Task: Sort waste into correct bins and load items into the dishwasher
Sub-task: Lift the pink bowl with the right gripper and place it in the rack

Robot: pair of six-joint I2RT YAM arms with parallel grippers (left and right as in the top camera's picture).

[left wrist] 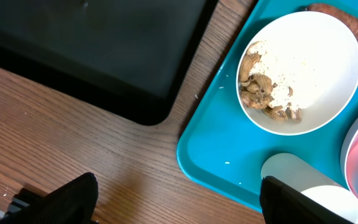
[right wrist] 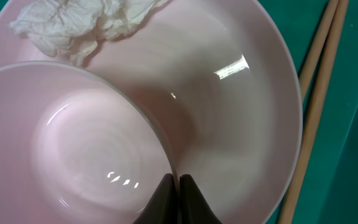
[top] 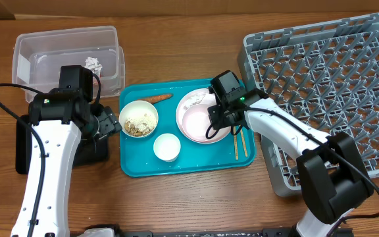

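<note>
The white cup on the teal tray is next for my left gripper, which should go there and close on the cup's rim point(top: 155, 149) point(left wrist: 304, 191), on the side toward the black tray.
My right gripper point(top: 217, 119) point(right wrist: 178, 182) is shut on the rim of a pink cup point(top: 197, 123) point(right wrist: 86, 143) that sits in the pale pink plate point(top: 180, 117) point(right wrist: 241, 112). Crumpled white paper point(top: 200, 99) point(right wrist: 86, 25) lies on the plate's far side. My left gripper point(top: 110, 124) point(left wrist: 179, 205) is open and empty over the wood at the teal tray's left edge, next to the white bowl point(top: 139, 120) point(left wrist: 297, 68) of beige food scraps. An orange carrot piece point(top: 156, 99) point(left wrist: 347, 18), a white cup point(top: 166, 147) point(left wrist: 291, 171) and wooden chopsticks point(top: 240, 141) point(right wrist: 316, 106) lie on the tray. No red wrapper shows.
The teal tray point(top: 137, 164) holds the dishes. The clear tub point(top: 68, 39) at the back left holds a scrap of white paper. The black tray point(top: 91, 153) point(left wrist: 73, 56) lies under my left arm. The grey dish rack point(top: 334, 79) stands at the right.
</note>
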